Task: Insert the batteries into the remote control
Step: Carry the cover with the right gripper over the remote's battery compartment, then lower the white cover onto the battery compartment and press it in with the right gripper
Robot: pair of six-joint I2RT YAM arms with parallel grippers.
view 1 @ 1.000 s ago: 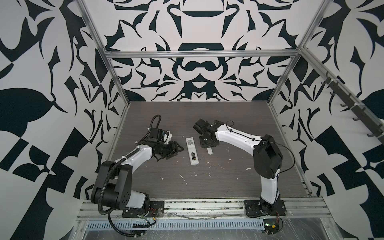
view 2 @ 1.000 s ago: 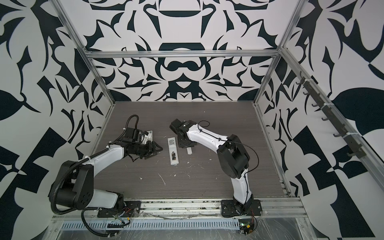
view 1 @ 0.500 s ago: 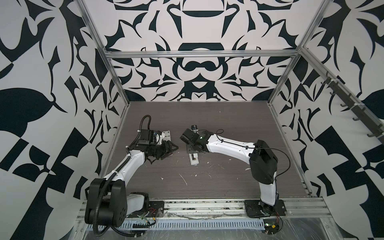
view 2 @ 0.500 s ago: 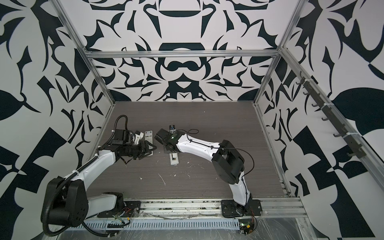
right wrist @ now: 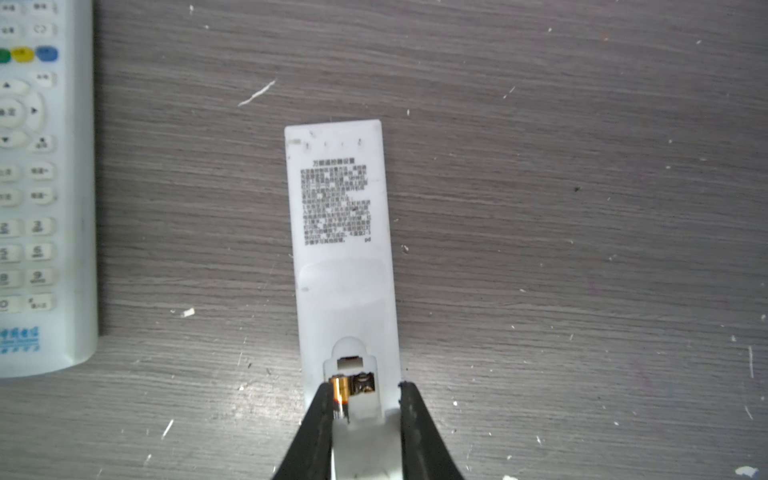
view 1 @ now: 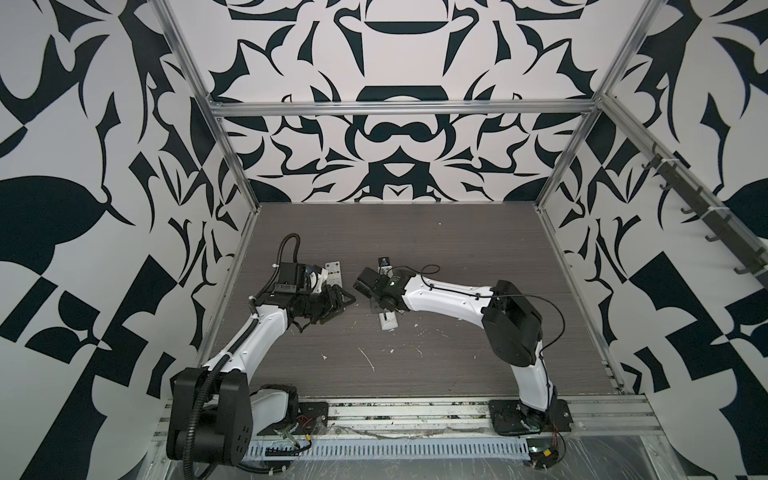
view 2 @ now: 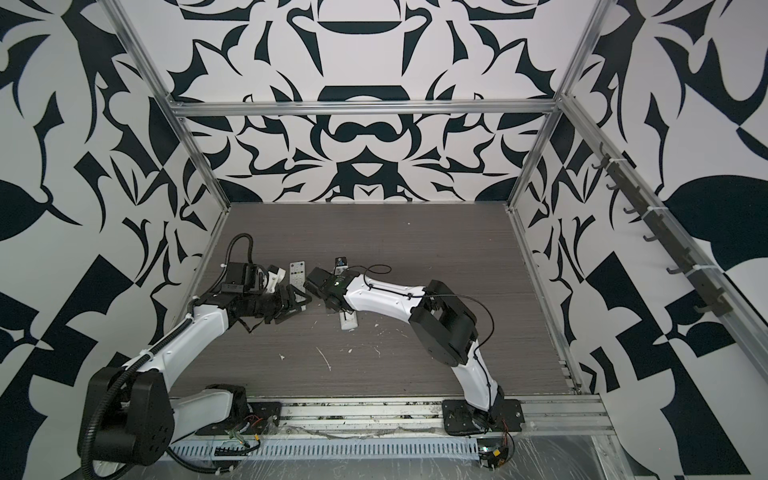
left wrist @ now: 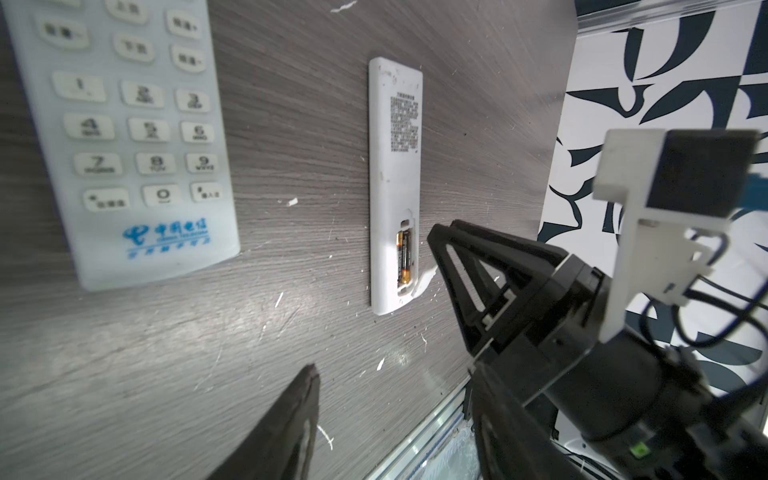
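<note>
Next, my right gripper lets go of the flat white piece over the open battery bay of the slim white remote control (view 1: 388, 316) (right wrist: 362, 432).
A slim white remote control (right wrist: 340, 232) lies face down on the table, its battery bay open at the near end. Two batteries (right wrist: 340, 392) with gold bands sit side by side in the bay. They show again in the left wrist view, where the batteries (left wrist: 405, 257) lie in the remote (left wrist: 395, 174). My right gripper (right wrist: 365, 419) hangs over that end, shut on a flat white piece (right wrist: 365, 449) that looks like the bay cover. My left gripper (left wrist: 395, 415) stands open and empty beside the remote. In both top views the right gripper (view 1: 384, 309) (view 2: 343, 307) covers most of the remote (view 1: 388, 325) (view 2: 348, 323).
A larger pale remote (view 1: 333, 272) (left wrist: 124, 124) with number keys lies face up just behind the left gripper (view 1: 343, 301). A small camera on a white bracket (view 1: 384, 264) sits behind the right wrist. White scraps (view 1: 368, 359) dot the table's front half.
My right gripper has swung left and forward, toward the front, from the right of the slim remote to over its open end. The left arm has pulled its elbow back; its gripper stays beside the remote.
</note>
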